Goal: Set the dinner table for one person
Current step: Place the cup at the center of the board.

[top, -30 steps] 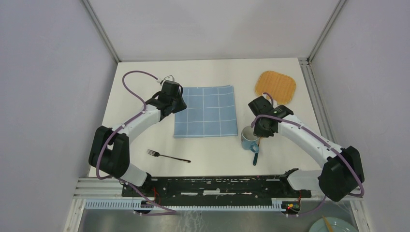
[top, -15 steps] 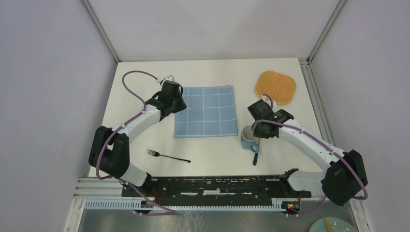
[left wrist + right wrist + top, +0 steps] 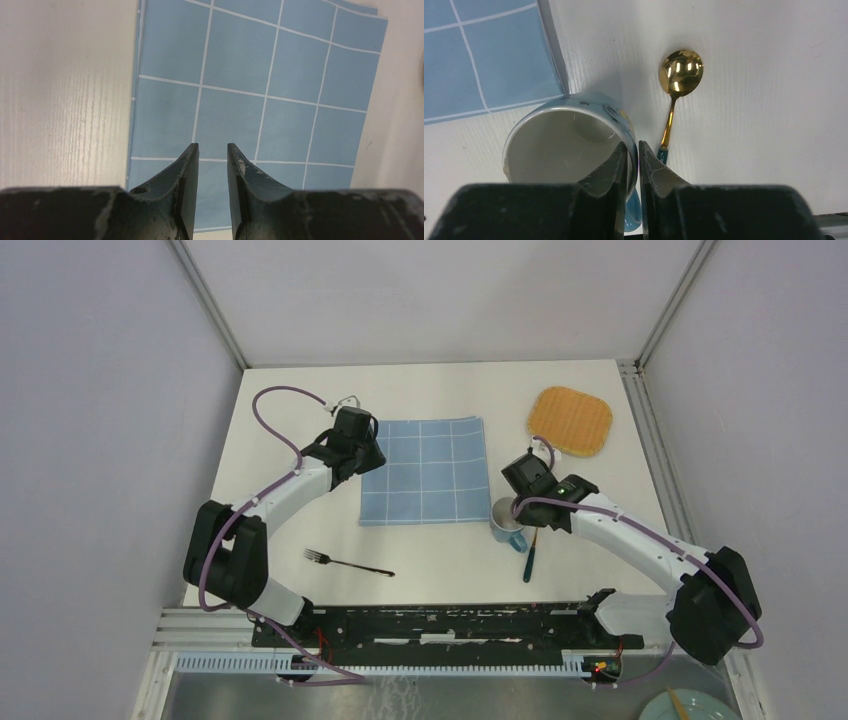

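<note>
The blue mug crowds the blue checked cloth's corner, so my right gripper will retake the mug's rim (image 3: 632,137) and shift it toward the front, clear of the cloth.
On the white dinner table (image 3: 290,530), my right gripper (image 3: 524,506) is shut on the rim of a blue mug (image 3: 505,523), one finger inside and one outside. In the right wrist view the mug (image 3: 564,145) sits just below the corner of the blue checked cloth (image 3: 484,55), my right gripper (image 3: 632,144) pinching its wall. A gold spoon with a teal handle (image 3: 528,558) lies to the mug's right (image 3: 681,71). My left gripper (image 3: 366,460) hovers over the cloth's left edge (image 3: 428,470), jaws slightly apart and empty (image 3: 213,146). A black fork (image 3: 350,564) lies near the front.
An orange woven mat (image 3: 570,420) lies at the back right of the table. A pale plate (image 3: 690,706) sits off the table at the bottom right. Grey walls and metal rails bound the table on three sides.
My right gripper has moved the mug left and slightly back, towards the cloth's corner. The spoon stayed in place. The left arm has not moved.
</note>
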Controlling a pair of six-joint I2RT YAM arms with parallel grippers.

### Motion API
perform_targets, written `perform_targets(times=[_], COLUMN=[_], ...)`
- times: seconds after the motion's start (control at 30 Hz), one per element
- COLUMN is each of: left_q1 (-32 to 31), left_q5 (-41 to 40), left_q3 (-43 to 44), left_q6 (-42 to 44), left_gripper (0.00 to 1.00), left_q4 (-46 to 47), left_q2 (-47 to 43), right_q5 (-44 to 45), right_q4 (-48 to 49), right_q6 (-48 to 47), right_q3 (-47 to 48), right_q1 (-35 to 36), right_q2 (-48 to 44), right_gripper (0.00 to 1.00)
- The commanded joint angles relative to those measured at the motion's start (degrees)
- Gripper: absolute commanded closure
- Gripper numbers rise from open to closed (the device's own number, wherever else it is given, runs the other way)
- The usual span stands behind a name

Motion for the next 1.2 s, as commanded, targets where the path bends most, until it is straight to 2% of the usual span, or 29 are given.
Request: perform_targets(times=[0.0, 0.13, 0.47, 0.5, 0.57, 0.67, 0.93, 1.17], left_q1=[0.2, 0.1, 0.2, 0.1, 0.2, 0.2, 0.2, 0.1], left_q5=[-0.9, -0.8, -0.7, -0.6, -0.7, -0.7, -0.5, -0.3], left_q3=[1.2, 1.2, 1.3, 1.3, 1.4, 1.4, 1.5, 1.3], left_q6=[-0.8, -0.9, -1.0, -1.0, -0.9, -0.9, -1.0, -1.2], left_gripper=[0.66, 0.66, 0.66, 0.66, 0.66, 0.66, 0.66, 0.66], left_q4=[1.1, 1.1, 1.0, 1.1, 1.1, 1.1, 1.0, 1.1], left_q2=[-2.1, -2.0, -2.1, -2.1, -2.1, -2.1, -1.8, -1.7], right_q5=[-2.2, -1.6, -0.7, -0.4, -0.1, -0.6, -0.5, -0.7], right_q4=[0.7, -0.3, -1.3, -1.2, -1.2, -0.9, -3.6, -10.9], right_q6=[2.1, 2.0, 1.7, 1.6, 1.9, 1.8, 1.3, 1.4], right_q3=[-2.4, -1.2, 1.0, 1.1, 1.3, 2.0, 5.3, 11.1], right_q1=[0.9, 0.9, 1.0, 1.0, 1.0, 1.0, 1.0, 0.9], right_q2=[2.2, 1.9, 1.4, 1.5, 1.8, 2.3, 2.7, 0.4], right_gripper=[0.78, 0.71, 0.65, 0.67, 0.82, 1.00, 1.00, 1.00])
